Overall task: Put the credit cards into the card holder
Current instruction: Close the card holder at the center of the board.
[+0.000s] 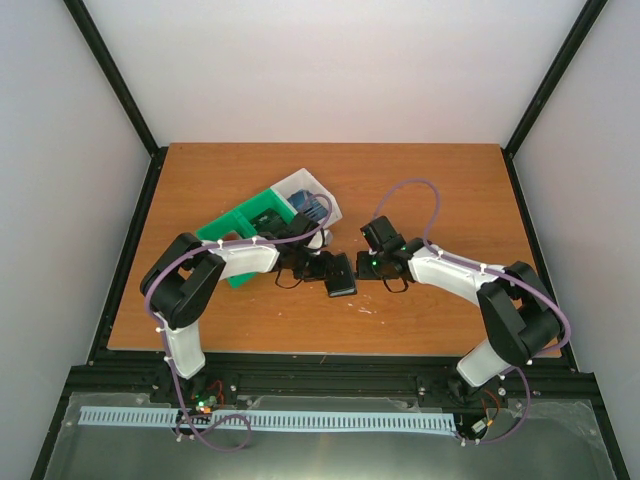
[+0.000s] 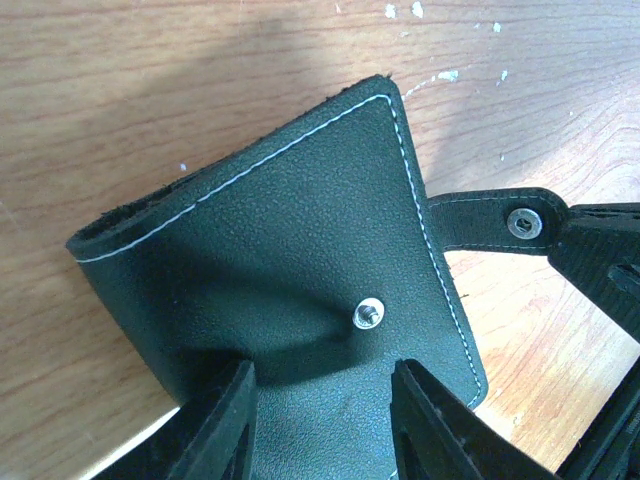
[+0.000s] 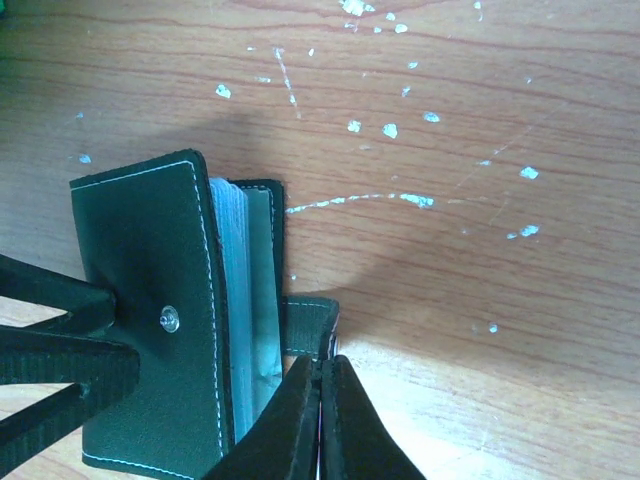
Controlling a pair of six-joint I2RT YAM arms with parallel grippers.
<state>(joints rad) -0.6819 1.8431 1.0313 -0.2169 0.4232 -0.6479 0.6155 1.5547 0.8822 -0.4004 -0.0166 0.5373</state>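
I will back my left gripper off, since both its fingers rest on the card holder's cover, and grip around its folded edge point(image 2: 127, 332) before I close the snap tab.
The black card holder point(image 1: 341, 274) lies on the table between my two grippers. In the right wrist view its cover point(image 3: 150, 300) stands partly lifted, showing grey-blue sleeves point(image 3: 238, 290). My left gripper point(image 2: 320, 390) is open, its fingers point(image 2: 225, 425) spread over the cover's near edge, below the snap stud point(image 2: 367, 315). My right gripper point(image 3: 320, 362) is shut on the end of the holder's snap tab point(image 3: 308, 324); a thin pinkish line shows between its fingers. In the top view the left gripper point(image 1: 312, 262) is on the holder's left and the right gripper point(image 1: 362, 266) on its right. A blue item lies in the bin.
A green and white plastic bin point(image 1: 250, 228) stands just behind my left arm, left of the table's middle. Black frame posts rise at the back corners. The wood table point(image 1: 440, 190) shows white scuffs near the holder.
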